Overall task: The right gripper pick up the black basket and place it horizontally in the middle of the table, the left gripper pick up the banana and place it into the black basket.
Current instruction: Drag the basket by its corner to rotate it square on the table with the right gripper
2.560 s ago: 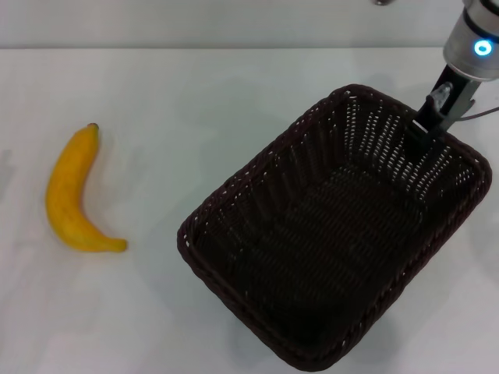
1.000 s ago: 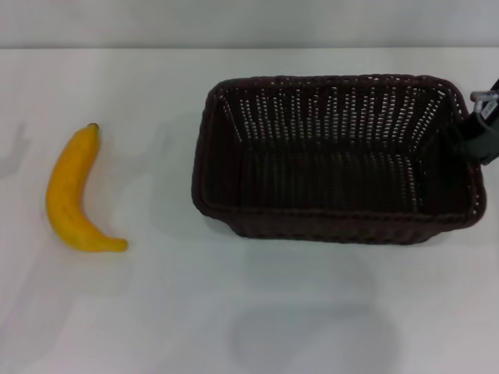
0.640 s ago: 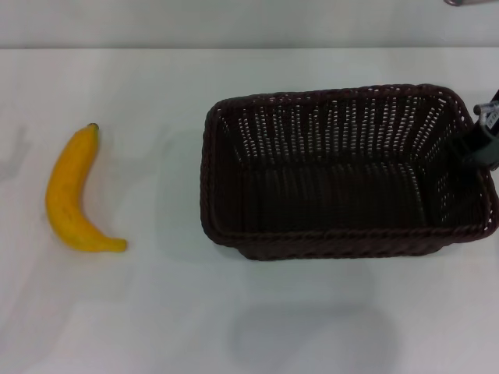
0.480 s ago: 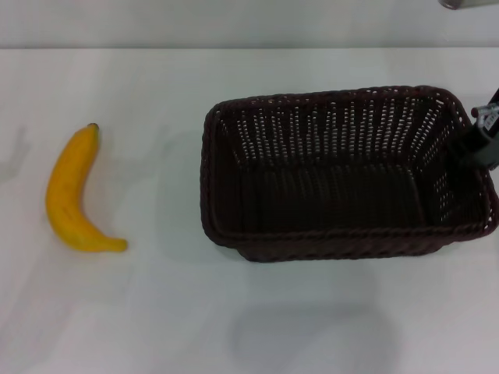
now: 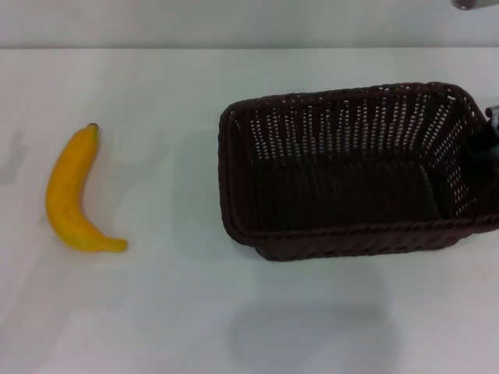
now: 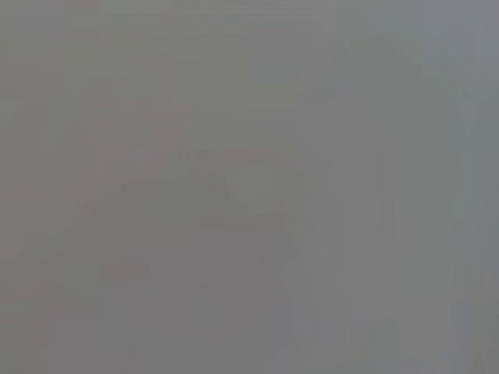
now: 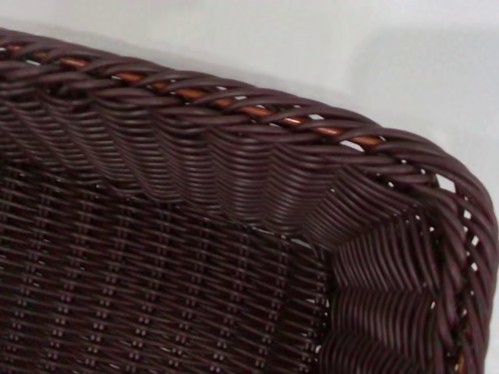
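I will next take my left gripper over to the yellow banana and close it across the middle of its curved body (image 5: 65,178).
The black basket (image 5: 351,95) stands lengthwise, left to right, on the right half of the white table (image 5: 156,312). A shadow lies nearer the front edge, but the basket is on the surface. My right gripper (image 5: 490,139) shows only as a dark sliver at the picture's right edge, shut on the basket's right rim. The right wrist view shows a corner of the braided rim (image 7: 234,105) and the woven inside close up. The yellow banana (image 5: 69,195) lies on the table at the far left, stem tip pointing away from me. The left gripper is out of view; its wrist view is plain grey.
The table's back edge runs along the top of the head view, with a pale wall behind it. A small grey metal part (image 5: 465,4) shows at the top right corner. Bare white table lies between the banana and the basket.
The basket has turned from diagonal to lengthwise across the table, and in the last half second it has shifted a little to the right with the right gripper. The banana has not moved.
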`<action>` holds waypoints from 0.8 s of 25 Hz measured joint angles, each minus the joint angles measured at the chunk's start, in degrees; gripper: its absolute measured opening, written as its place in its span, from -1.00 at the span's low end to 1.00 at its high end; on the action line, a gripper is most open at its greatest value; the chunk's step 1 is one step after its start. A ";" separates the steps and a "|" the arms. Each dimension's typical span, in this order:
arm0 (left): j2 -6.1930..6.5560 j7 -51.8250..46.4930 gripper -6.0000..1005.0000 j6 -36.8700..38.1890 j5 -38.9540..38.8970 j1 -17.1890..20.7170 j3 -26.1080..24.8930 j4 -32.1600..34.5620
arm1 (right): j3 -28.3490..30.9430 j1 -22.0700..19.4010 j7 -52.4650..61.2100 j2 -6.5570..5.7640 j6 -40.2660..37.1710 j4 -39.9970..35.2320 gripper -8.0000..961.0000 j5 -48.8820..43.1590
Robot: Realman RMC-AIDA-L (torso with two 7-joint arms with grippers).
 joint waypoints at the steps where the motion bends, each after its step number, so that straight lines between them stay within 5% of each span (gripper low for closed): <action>1: 0.00 0.00 0.77 0.00 0.00 0.04 -0.01 0.04 | 0.36 -0.19 -0.09 -0.08 0.15 -0.68 -0.50 0.08; 8: 0.03 -0.28 0.77 -0.03 -0.01 0.39 -0.07 -0.09 | 2.35 -0.69 -0.83 -0.32 1.32 -3.88 -0.44 1.13; 13: 0.10 -1.88 0.77 -0.09 -0.05 1.18 -0.07 0.26 | 2.58 -2.33 -2.05 -0.68 1.70 -6.60 -0.04 3.13; 16: 0.16 -2.88 0.77 -0.20 -0.06 1.51 -0.05 0.48 | 2.59 -3.88 -1.94 -0.69 1.87 -8.81 0.45 2.56; 20: 0.20 -3.70 0.77 -0.47 -0.06 2.48 -0.06 1.60 | 2.26 -5.42 -1.90 -0.73 2.13 -10.37 0.53 2.15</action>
